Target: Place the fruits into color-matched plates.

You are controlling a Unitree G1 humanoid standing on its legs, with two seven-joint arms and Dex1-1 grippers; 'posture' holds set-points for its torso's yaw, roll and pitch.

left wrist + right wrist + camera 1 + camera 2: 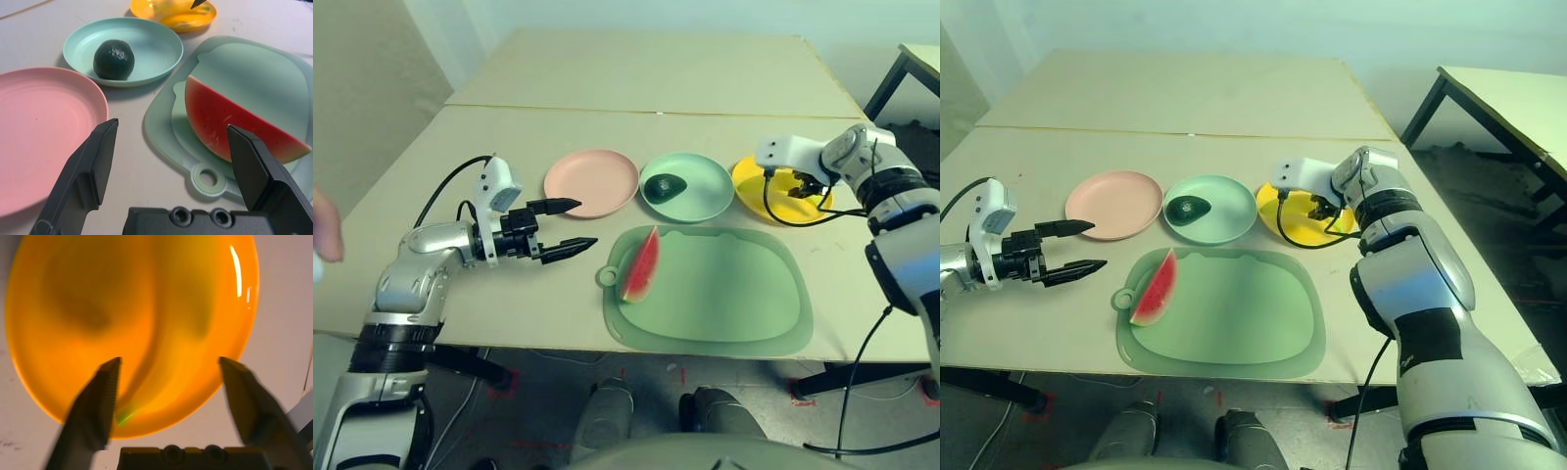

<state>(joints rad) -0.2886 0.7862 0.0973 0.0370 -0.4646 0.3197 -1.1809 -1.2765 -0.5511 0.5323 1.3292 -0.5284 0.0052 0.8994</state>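
The robot's left gripper needs to next move to the red watermelon wedge's middle (642, 265) (228, 116) on the big green mat and close there, across both its sides.
The red watermelon wedge (642, 266) lies on the left end of the big green mat (724, 289). My left gripper (587, 223) hovers open just left of it, in front of the pale pink plate (591, 182), which holds nothing. The dark green avocado (663, 185) sits in the mint green plate (705, 196). In the right wrist view the yellow banana (146, 347) rests in the yellow plate (58, 333), and my right gripper (169, 360) stands open above it, holding nothing. From the head, that right gripper (808, 184) is over the yellow plate (749, 181).
The three plates stand in a row behind the mat. A black cable (773, 211) loops from my right wrist over the yellow plate. A blurred hand (323, 240) shows at the far left edge. A second table (646, 59) adjoins the back.
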